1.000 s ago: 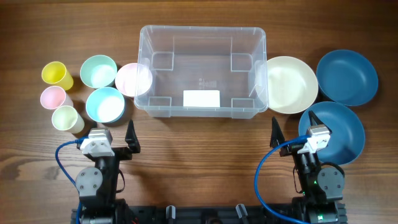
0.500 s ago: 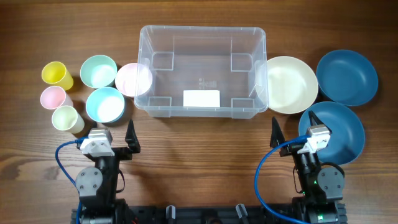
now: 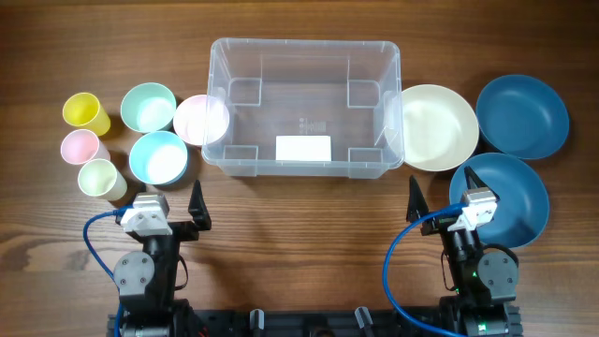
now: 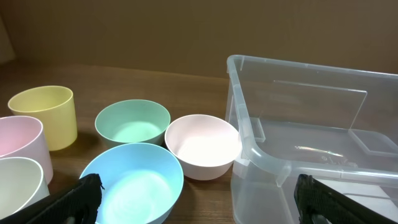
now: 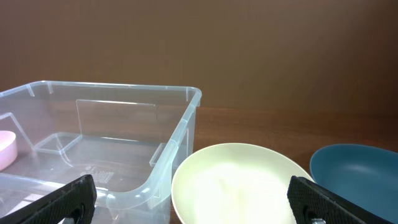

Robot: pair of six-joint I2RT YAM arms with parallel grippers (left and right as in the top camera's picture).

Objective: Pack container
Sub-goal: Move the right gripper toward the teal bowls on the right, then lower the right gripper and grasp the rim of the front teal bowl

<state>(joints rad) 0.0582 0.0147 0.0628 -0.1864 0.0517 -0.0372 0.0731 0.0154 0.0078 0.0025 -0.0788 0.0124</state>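
The robot's right gripper will close on the near-side rim [image 3: 531, 234] of the front dark blue bowl, at the part of the rim away from the clear plastic container.
The clear plastic container [image 3: 304, 105] with a white label stands empty at the table's middle back; it also shows in the left wrist view [image 4: 311, 143] and the right wrist view [image 5: 106, 155]. My left gripper [image 3: 168, 208] is open and empty near the front left, its fingertips wide apart [image 4: 199, 205]. My right gripper [image 3: 440, 201] is open and empty near the front right [image 5: 193, 202], just in front of the cream bowl [image 3: 432, 127].
Left of the container: a pink bowl [image 3: 200, 119], a green bowl [image 3: 148, 107], a light blue bowl [image 3: 158, 157], and yellow [image 3: 85, 112], pink [image 3: 80, 146] and cream [image 3: 99, 178] cups. On the right are two dark blue bowls [image 3: 522, 115] [image 3: 515, 192].
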